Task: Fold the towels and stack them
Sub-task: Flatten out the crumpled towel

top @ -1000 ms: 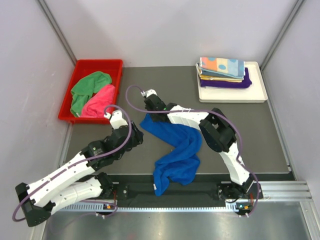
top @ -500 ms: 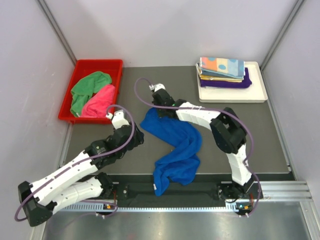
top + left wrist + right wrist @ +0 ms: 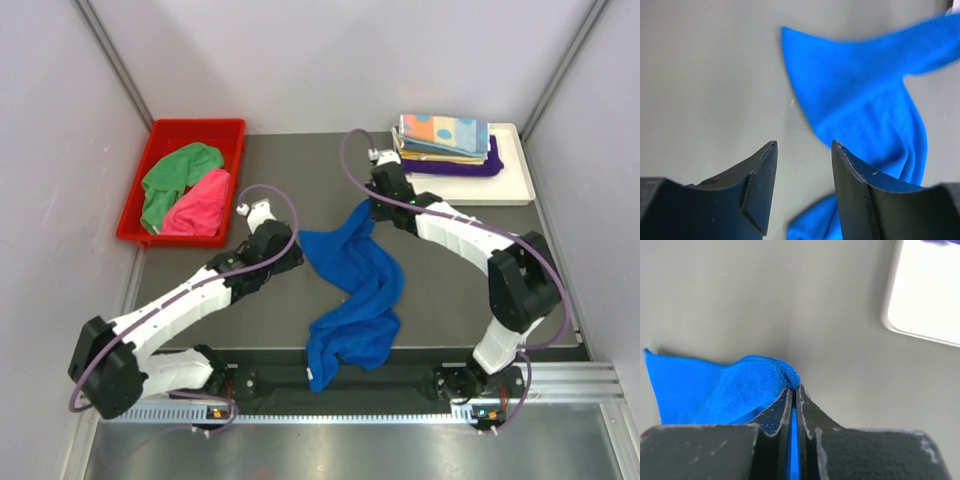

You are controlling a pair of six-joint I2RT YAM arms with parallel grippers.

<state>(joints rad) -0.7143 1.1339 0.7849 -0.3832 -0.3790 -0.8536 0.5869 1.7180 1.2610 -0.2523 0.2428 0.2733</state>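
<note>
The loose corner [image 3: 302, 234] [image 3: 784, 30] of the blue towel, the one pointing toward the red bin, will be gripped by my left gripper.
A royal blue terry towel [image 3: 355, 290] lies crumpled on the dark table from the middle down to the near edge. My right gripper [image 3: 372, 205] is shut on its far corner [image 3: 785, 371] and holds that corner up and stretched toward the back right. My left gripper [image 3: 283, 260] is open and empty, just left of the towel's left corner [image 3: 790, 37]; the towel fills the right side of the left wrist view [image 3: 865, 95]. Green [image 3: 172, 175] and pink [image 3: 200, 205] towels lie in the red bin. Folded towels [image 3: 445, 145] are stacked on the white tray.
The red bin [image 3: 195, 128] stands at the back left. The white tray [image 3: 510, 190] stands at the back right and its corner shows in the right wrist view [image 3: 925, 295]. Grey walls close in both sides.
My right gripper has pulled the blue towel's corner toward the back right, stretching the cloth. My left arm has reached forward and right toward the towel's left corner.
</note>
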